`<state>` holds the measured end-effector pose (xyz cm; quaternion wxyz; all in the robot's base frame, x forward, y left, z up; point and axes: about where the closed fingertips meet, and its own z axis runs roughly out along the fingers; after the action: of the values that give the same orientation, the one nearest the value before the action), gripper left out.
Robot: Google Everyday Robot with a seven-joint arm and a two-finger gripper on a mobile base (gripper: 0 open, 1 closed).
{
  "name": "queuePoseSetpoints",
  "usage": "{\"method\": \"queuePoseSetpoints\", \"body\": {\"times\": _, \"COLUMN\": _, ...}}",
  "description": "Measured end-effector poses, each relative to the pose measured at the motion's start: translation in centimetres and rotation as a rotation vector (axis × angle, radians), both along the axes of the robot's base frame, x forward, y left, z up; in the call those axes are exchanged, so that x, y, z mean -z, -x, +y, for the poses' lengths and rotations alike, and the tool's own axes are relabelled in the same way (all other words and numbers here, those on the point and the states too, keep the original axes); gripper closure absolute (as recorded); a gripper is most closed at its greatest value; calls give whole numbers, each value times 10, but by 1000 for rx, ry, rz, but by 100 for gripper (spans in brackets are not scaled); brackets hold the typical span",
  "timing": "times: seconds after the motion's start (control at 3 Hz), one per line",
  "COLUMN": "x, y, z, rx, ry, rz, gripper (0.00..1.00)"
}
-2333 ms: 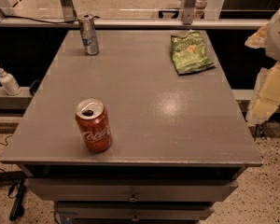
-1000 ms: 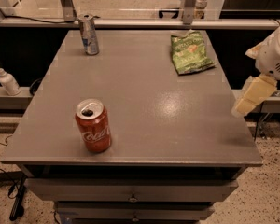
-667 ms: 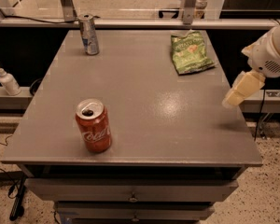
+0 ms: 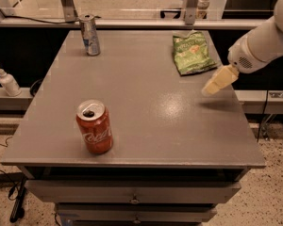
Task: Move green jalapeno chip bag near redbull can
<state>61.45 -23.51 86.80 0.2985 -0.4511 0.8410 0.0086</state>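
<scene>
Next, I grip the green jalapeno chip bag's (image 4: 193, 52) near right edge, bunching it between my fingers.
The green jalapeno chip bag (image 4: 192, 53) lies flat at the back right of the grey table (image 4: 146, 121). The redbull can (image 4: 89, 34), slim and silver-blue with a dented top, stands at the back left. My gripper (image 4: 216, 82) hangs over the table's right side, just in front of and to the right of the bag, not touching it. The white arm (image 4: 264, 41) comes in from the right edge of the view.
A red cola can (image 4: 94, 126) stands upright at the front left of the table. A white pump bottle (image 4: 7, 81) stands on a ledge off the left side. A rail and posts run behind the table. Drawers sit below the front edge.
My arm has swung in from the right, and the gripper has moved left and down over the table toward the chip bag. The bag and both cans have not moved.
</scene>
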Motion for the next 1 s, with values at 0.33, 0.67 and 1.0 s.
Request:
{"method": "queuePoseSetpoints", "body": {"times": 0.33, "x": 12, "y": -28, "z": 15, "rx": 46, "ry": -87, "rz": -4, "gripper": 0}}
{"method": "queuePoseSetpoints", "body": {"times": 0.67, "x": 23, "y": -54, "z": 21, "rx": 61, "ry": -146, "rz": -17, "gripper": 0}}
{"method": "queuePoseSetpoints", "body": {"times": 1.0, "x": 35, "y": -77, "z": 14, "rx": 80, "ry": -190, "rz": -26, "gripper": 0}}
